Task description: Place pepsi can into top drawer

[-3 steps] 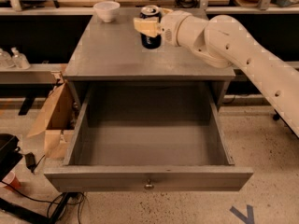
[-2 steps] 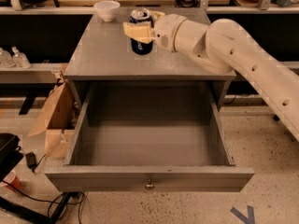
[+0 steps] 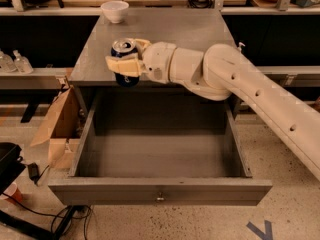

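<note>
My gripper is going to place the pepsi can on the drawer's bottom (image 3: pixel 118 153). It will let go toward the side nearest the cardboard box.
The pepsi can (image 3: pixel 123 66) is dark navy with a silver top and pull tab. My gripper (image 3: pixel 125 59) is shut on it and holds it upright in the air over the front left edge of the cabinet top, above the back left of the drawer. The top drawer (image 3: pixel 160 189) is pulled fully open and empty, with a small metal knob centred on its front panel. My cream arm reaches in from the right.
A white bowl (image 3: pixel 115 11) stands at the back left of the grey cabinet top (image 3: pixel 200 29). A cardboard box (image 3: pixel 57 124) sits on the floor left of the drawer. Black cables and a dark device lie at the lower left.
My gripper has carried the pepsi can off the back of the cabinet top, forward and to the left, up to its front edge above the open drawer.
</note>
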`<action>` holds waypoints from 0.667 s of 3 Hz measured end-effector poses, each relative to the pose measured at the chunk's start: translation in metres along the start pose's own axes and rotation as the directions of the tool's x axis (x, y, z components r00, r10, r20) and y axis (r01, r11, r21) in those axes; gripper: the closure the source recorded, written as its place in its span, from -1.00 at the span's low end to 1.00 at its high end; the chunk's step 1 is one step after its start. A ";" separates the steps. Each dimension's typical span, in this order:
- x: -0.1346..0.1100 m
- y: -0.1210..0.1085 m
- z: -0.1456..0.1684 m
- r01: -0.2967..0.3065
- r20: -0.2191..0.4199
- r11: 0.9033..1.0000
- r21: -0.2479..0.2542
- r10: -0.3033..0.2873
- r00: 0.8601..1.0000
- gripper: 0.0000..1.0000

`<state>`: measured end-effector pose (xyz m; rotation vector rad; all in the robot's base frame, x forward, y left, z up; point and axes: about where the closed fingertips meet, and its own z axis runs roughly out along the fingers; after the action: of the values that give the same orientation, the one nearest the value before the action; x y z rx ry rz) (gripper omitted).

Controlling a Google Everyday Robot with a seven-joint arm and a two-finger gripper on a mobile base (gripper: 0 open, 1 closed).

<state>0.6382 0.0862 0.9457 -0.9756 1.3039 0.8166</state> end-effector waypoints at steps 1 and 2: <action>0.028 0.037 0.017 0.006 -0.059 0.996 -0.084 -0.011 0.998 1.00; 0.033 0.038 0.017 0.005 -0.068 0.996 -0.086 -0.011 0.998 1.00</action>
<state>0.6138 0.1157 0.9086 -1.0846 1.3312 0.8453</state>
